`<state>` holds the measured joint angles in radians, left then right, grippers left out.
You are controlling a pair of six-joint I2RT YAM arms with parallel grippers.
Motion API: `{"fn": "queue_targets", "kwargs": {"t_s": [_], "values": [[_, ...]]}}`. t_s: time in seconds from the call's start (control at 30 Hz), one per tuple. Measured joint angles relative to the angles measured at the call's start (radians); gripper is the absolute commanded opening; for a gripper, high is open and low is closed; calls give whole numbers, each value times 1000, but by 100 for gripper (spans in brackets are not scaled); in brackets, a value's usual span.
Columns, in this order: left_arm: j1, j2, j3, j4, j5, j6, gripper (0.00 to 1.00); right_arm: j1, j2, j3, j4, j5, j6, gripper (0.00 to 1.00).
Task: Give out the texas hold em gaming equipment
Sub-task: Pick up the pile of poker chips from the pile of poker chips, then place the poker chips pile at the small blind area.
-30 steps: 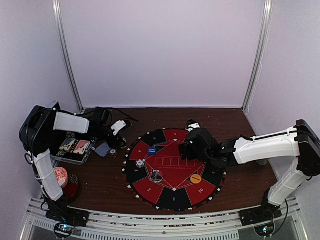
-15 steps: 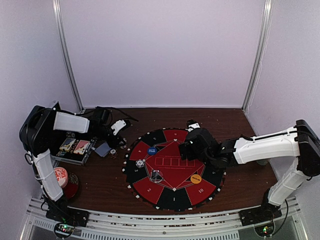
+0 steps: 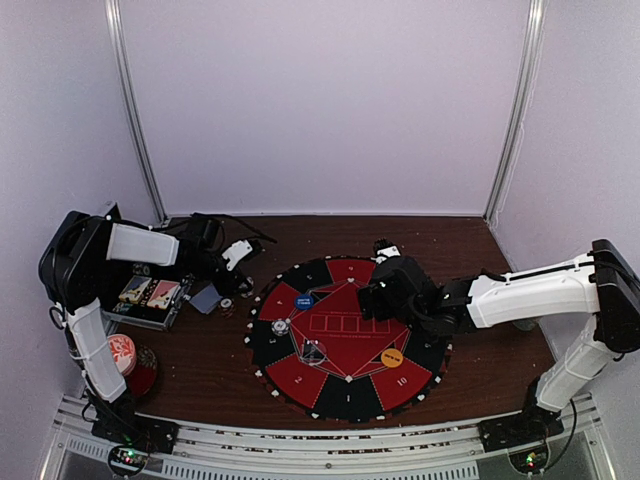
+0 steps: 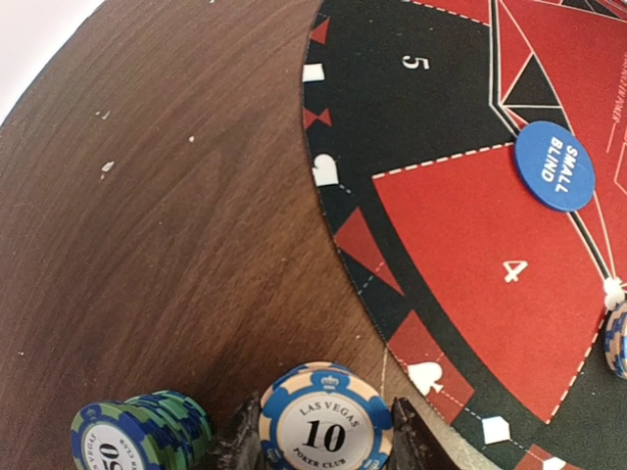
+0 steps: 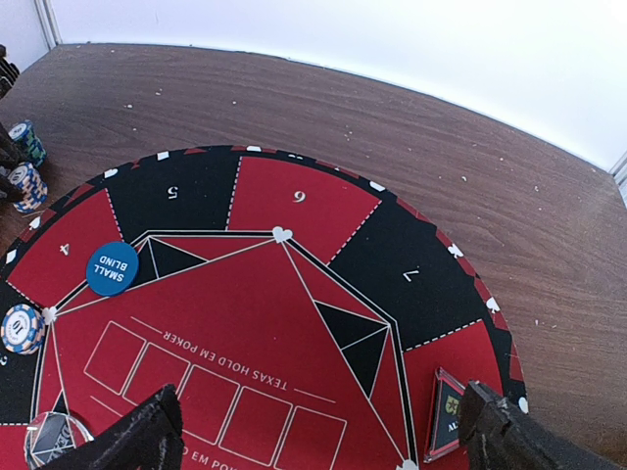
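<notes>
My left gripper has the top chip of the blue-and-cream stack. Next, I set it down on the mat's black segment (image 3: 325, 281) (image 4: 458, 40) behind the blue small-blind button.
My left gripper (image 4: 326, 431) is shut on a short stack of blue-and-cream poker chips (image 4: 326, 421) marked 10. The stack stands on the wood just off the mat's left rim (image 3: 229, 304). A green-and-blue chip stack (image 4: 142, 431) stands right beside it. On the round red-and-black mat (image 3: 345, 385) lie the blue small-blind button (image 3: 303, 299), the orange button (image 3: 392, 356) and one chip (image 5: 22, 328) at segment 3. My right gripper (image 5: 323, 441) hangs open over the mat's middle, holding nothing. A grey-blue card (image 3: 206, 298) lies left of the chips.
An open case (image 3: 150, 293) with card decks sits at the far left, and a red-and-white disc (image 3: 122, 350) lies in front of it. A small red-framed plaque (image 5: 446, 411) stands by my right finger. A clear faceted piece (image 3: 314, 351) rests on the mat.
My left gripper's jaws have come together on the 10 chip stack. Neither arm has visibly shifted, and the right gripper stays wide.
</notes>
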<state>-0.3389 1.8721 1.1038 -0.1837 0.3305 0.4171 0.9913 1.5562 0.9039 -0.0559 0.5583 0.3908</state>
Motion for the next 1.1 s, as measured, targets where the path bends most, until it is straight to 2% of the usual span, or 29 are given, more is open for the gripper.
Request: {"fn": "queue_targets", "kwargs": {"t_s": [0.33, 0.63, 0.87, 1.1], "values": [[0, -33, 8, -33, 47, 0, 23, 0, -10, -10, 0, 0, 1, 99], [-2, -56, 78, -64, 63, -1, 23, 0, -18, -13, 0, 1, 1, 99], [-44, -9, 246, -101, 66, -16, 23, -2, -26, -14, 0, 10, 1, 99], [-146, 160, 444, -138, 52, -46, 23, -6, -32, -19, 0, 23, 2, 99]]}}
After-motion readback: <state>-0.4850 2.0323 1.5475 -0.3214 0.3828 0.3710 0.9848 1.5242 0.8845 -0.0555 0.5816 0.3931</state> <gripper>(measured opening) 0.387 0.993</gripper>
